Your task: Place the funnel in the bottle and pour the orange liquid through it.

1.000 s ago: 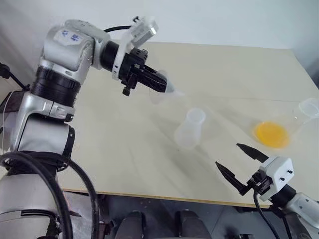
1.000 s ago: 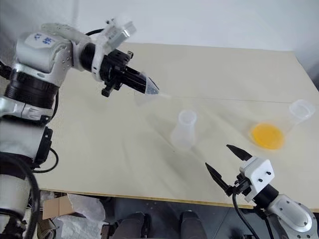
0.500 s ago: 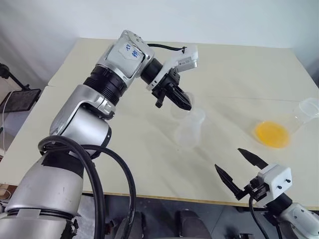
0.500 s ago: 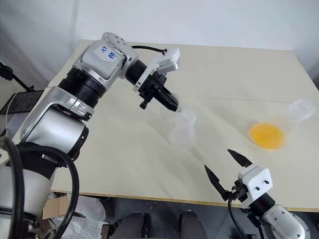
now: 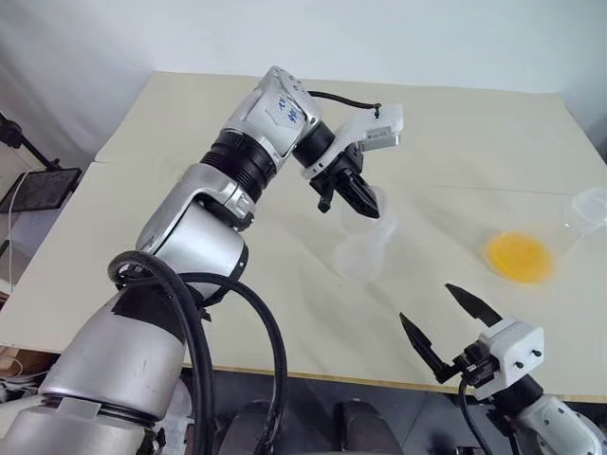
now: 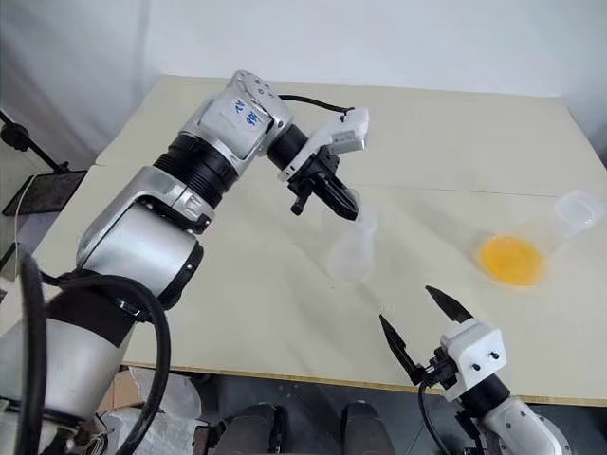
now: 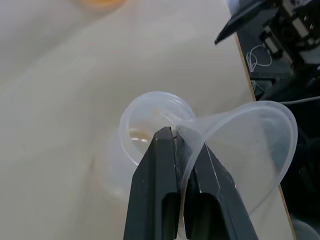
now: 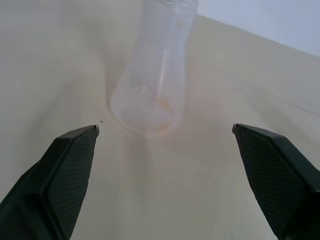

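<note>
The robot's right gripper needs to next move to the flask's neck [image 5: 571, 225], just below its rim, and close there to lift the orange liquid.
The clear funnel [image 7: 250, 145] hangs tilted, its wall pinched in my shut left gripper [image 5: 368, 204] and its thin stem at the mouth of the bottle [image 5: 360, 251]. That small clear bottle stands upright in the middle of the table, its open neck [image 7: 145, 130] right under the fingertips. The orange liquid [image 5: 517, 256] pools in a larger clear flask [image 5: 590, 204] standing upright at the table's right side. Near the front edge, my right gripper [image 5: 424, 303] is open and empty, pointing toward the bottle [image 8: 155, 75] from a distance.
The beige table [image 5: 190, 123] is bare apart from these vessels. Its front edge runs beneath the right gripper's wrist, and its right edge lies just past the flask. A pale wall stands behind the table.
My left arm has swung right and down, carrying the funnel from the table's left to just over the bottle's mouth. The right gripper has stayed open in about the same spot.
</note>
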Controlling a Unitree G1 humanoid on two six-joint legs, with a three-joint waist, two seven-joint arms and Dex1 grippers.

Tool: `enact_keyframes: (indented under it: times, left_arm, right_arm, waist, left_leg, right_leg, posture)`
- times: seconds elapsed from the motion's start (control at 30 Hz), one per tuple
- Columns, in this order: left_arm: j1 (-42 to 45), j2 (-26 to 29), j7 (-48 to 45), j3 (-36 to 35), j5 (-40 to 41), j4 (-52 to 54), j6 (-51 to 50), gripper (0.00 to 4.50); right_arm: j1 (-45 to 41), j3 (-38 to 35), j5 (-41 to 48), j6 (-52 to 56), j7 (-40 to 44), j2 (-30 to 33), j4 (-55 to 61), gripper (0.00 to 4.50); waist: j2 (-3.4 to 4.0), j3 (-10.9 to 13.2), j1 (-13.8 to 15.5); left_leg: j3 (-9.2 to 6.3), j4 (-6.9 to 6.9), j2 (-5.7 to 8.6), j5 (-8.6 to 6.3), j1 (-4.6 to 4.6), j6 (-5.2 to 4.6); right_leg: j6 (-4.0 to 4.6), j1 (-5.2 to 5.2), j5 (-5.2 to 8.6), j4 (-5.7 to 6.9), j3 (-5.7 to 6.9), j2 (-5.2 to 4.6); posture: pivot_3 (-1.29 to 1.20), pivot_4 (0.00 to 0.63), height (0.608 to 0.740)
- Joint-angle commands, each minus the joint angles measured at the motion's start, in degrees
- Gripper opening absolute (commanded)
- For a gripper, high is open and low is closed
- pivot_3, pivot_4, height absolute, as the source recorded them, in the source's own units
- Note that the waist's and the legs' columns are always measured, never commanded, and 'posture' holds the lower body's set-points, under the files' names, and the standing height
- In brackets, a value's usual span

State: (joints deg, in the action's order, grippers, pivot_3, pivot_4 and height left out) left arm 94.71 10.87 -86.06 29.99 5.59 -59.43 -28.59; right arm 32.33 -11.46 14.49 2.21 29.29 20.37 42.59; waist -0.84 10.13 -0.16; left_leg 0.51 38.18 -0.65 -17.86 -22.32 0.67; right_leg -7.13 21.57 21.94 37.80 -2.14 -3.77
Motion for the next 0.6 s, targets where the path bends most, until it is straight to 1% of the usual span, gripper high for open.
enact_keyframes:
  times: [0.03, 0.17, 0.2, 0.33, 0.4, 0.43, 0.47, 0.53, 0.57, 0.6]
  left_arm:
    - [2.78, -0.91, -3.79, -2.97, -0.88, -0.34, 1.31, 0.96]
    - [2.82, -1.33, -3.63, -4.89, -1.64, -1.07, 2.55, 2.08]
    - [2.77, -1.47, -3.41, -5.55, -1.68, -1.36, 2.57, 2.43]
    - [1.18, -1.31, -2.77, -8.28, -1.31, -1.27, 3.14, 3.59]
    - [-0.78, -0.53, -1.65, -9.77, -1.31, -0.57, 5.73, 4.16]
    - [-2.47, 0.28, 0.57, -12.53, -0.01, -0.59, 7.94, 4.47]
    - [-4.51, 1.44, 2.78, -15.69, 1.49, -0.66, 10.37, 4.47]
    - [-8.81, 3.58, 3.25, -22.91, 5.92, 0.32, 17.52, 4.47]
    - [-9.85, 3.87, 2.91, -24.56, 6.75, 0.86, 19.26, 4.47]
    - [-11.79, 4.89, 3.01, -27.68, 8.84, 1.48, 20.29, 4.47]
  right_arm:
    - [0.66, 0.58, -0.44, -1.77, -0.93, -0.63, 2.33, 4.5]
    - [0.73, 1.11, -0.94, -2.12, -1.3, -0.95, 2.24, 4.5]
    - [0.66, 1.21, -1.01, -2.19, -1.43, -0.97, 2.18, 4.5]
    - [0.51, 1.36, -1.29, -2.42, -1.84, -0.98, 2.11, 4.5]
    - [0.5, 1.39, -1.41, -2.51, -1.99, -0.96, 2.15, 4.5]
    - [0.29, 0.98, -1.53, -2.92, -2.64, -1.42, 2.15, 4.5]
    - [-0.01, 0.24, -1.64, -3.42, -3.53, -2.01, 2.12, 4.5]
    - [-0.89, -1.34, -1.8, -4.42, -5.33, -3.18, 1.99, 4.5]
    - [-0.85, -1.76, -1.77, -4.83, -5.59, -3.46, 1.94, 4.5]
    - [-1.07, -3.19, -1.03, -5.16, -6.53, -4.26, 1.9, 4.5]
  waist:
    - [0.0, 0.0, 0.04]
    - [0.0, 0.0, -0.01]
    - [0.0, 0.0, -0.01]
    - [0.0, 0.0, 0.05]
    - [0.01, -0.01, 0.03]
    - [0.03, -0.02, -0.05]
    - [0.04, -0.02, -0.14]
    - [0.09, -0.05, -0.55]
    - [0.09, -0.05, -0.86]
    - [0.08, -0.05, -0.94]
  left_leg:
    - [-0.01, 0.0, 0.0, 0.0, 0.0, 0.0]
    - [0.0, 0.01, 0.0, 0.0, 0.01, 0.0]
    - [0.01, 0.01, 0.0, 0.0, 0.02, 0.0]
    - [0.0, 0.02, 0.0, 0.0, 0.02, 0.0]
    - [0.0, 0.02, 0.0, 0.0, 0.03, 0.0]
    - [0.0, 0.02, 0.0, 0.0, 0.04, 0.0]
    - [0.01, 0.02, -0.02, 0.01, 0.08, 0.01]
    - [0.04, 0.02, -0.08, 0.02, 0.12, 0.03]
    - [0.09, 0.01, -0.12, 0.03, 0.15, 0.06]
    - [0.09, 0.02, -0.15, 0.05, 0.14, 0.09]
  right_leg:
    - [0.0, 0.0, 0.0, 0.02, 0.01, 0.0]
    - [0.0, 0.0, 0.0, 0.03, 0.0, 0.01]
    - [0.0, 0.0, 0.0, 0.05, 0.0, 0.01]
    - [0.0, 0.0, 0.0, 0.06, 0.01, 0.0]
    - [0.0, 0.0, 0.0, 0.08, 0.01, -0.01]
    - [0.0, 0.0, 0.0, 0.12, 0.01, -0.01]
    - [0.0, 0.0, 0.0, 0.14, -0.01, 0.0]
    - [0.0, 0.0, 0.0, 0.19, -0.05, 0.02]
    - [0.01, 0.02, 0.0, 0.2, -0.08, 0.01]
    - [0.01, 0.04, 0.0, 0.27, -0.07, -0.01]
  posture:
    - [0.0, 0.15, 0.74]
    - [0.0, 0.15, 0.74]
    - [0.0, 0.15, 0.74]
    - [0.0, 0.15, 0.74]
    - [0.0, 0.15, 0.74]
    - [0.0, 0.15, 0.74]
    - [0.0, 0.15, 0.74]
    - [0.0, 0.15, 0.74]
    - [0.0, 0.15, 0.74]
    - [0.0, 0.15, 0.74]
